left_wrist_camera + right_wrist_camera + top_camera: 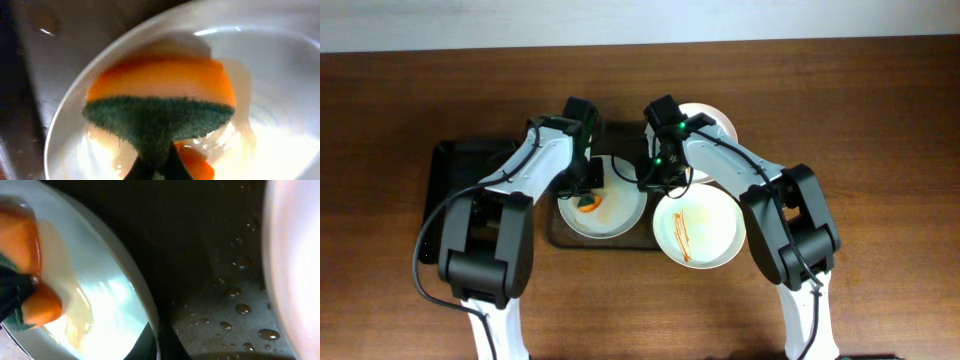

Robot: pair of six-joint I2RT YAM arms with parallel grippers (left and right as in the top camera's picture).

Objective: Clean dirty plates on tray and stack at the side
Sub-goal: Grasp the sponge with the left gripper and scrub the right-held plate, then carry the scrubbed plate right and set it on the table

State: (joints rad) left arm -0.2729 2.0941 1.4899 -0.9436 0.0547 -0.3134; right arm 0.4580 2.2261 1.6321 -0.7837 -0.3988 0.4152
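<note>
Next, my right gripper lets go of the plate on the brown wooden table [809, 171], where it will sit beside the dark tray and opposite the black tray.
A white dirty plate [610, 212] lies on the dark tray [620, 140] at the centre. My left gripper [588, 185] is shut on an orange and green sponge [160, 100] and presses it on the plate's left part [280, 75]. My right gripper [650, 178] is shut on the plate's right rim [145, 305]. The sponge also shows at the left of the right wrist view [25, 270]. A second white plate [700, 228] with an orange smear lies at the tray's right front. A dirty white plate [712, 122] sits behind the right arm.
A black tray [455, 170] sits at the left on the brown wooden table [880, 130]. Water drops lie on the dark tray's floor [240, 310]. Both arms cross over the tray's back half.
</note>
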